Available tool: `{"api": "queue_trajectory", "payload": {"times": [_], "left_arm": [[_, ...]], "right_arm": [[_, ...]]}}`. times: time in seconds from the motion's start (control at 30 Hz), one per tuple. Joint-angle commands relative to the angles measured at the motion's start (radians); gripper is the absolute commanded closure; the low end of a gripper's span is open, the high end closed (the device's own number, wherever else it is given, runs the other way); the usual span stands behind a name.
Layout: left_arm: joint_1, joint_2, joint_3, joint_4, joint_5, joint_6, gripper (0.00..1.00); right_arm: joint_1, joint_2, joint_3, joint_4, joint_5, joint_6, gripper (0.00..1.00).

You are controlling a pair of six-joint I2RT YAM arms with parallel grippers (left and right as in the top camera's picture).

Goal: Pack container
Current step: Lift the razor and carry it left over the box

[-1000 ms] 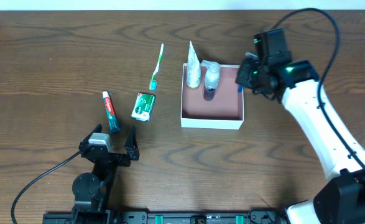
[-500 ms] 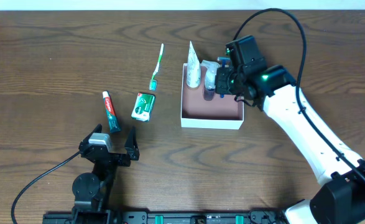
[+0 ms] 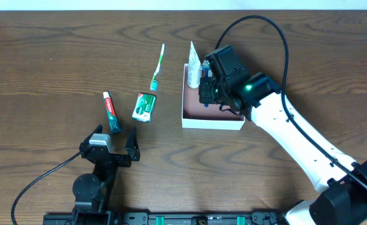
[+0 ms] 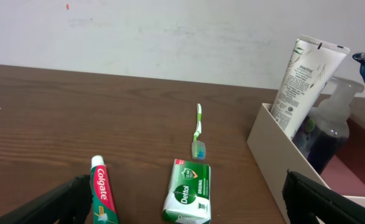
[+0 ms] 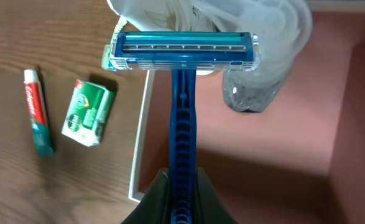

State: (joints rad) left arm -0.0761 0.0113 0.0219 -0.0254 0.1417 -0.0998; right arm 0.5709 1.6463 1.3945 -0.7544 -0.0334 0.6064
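The robot's right gripper should set the blue razor down on the container's bottom between the white tube (image 3: pixel 201 104) (image 5: pixel 204 152) and the container's near side.
The container (image 3: pixel 211 120) is a square white box with a reddish-brown inside, right of centre. A white tube (image 3: pixel 194 62) and a clear pump bottle (image 5: pixel 257 68) stand at its far side. My right gripper (image 3: pixel 209 87) is over the container, shut on a blue razor (image 5: pixel 183 112) whose head points at the tube and bottle. My left gripper (image 3: pixel 111 150) is open and empty near the front edge. Left of the container lie a green-and-white soap packet (image 3: pixel 144 107), a toothpaste tube (image 3: pixel 111 111) and a green toothbrush (image 3: pixel 157 65).
The right arm's white link (image 3: pixel 296 137) and its black cable stretch from the front right toward the container. The left wrist view shows the container wall (image 4: pixel 275 163) at right and a white wall behind the table.
My right gripper has moved left with the razor, from beside the container's right wall to above its inside by the bottle. The left arm has not moved.
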Motion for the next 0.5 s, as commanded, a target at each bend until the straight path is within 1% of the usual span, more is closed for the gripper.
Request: {"api": "queue_trajectory", "payload": {"times": [0.0,0.1,0.27,0.47], "left_arm": [[0.003,0.001,-0.018,-0.034,0.003,0.013,0.02],[0.003,0.001,-0.018,-0.034,0.003,0.013,0.02],[0.003,0.001,-0.018,-0.034,0.003,0.013,0.02],[0.003,0.001,-0.018,-0.034,0.003,0.013,0.02]], "right_arm": [[0.014,0.01,0.013,0.0,0.007,0.138,0.96],[0.014,0.01,0.013,-0.004,0.007,0.19,0.96],[0.021,0.011,0.011,-0.056,0.007,0.368,0.97],[0.067,0.029,0.011,-0.069,0.026,0.51,0.97]]}}
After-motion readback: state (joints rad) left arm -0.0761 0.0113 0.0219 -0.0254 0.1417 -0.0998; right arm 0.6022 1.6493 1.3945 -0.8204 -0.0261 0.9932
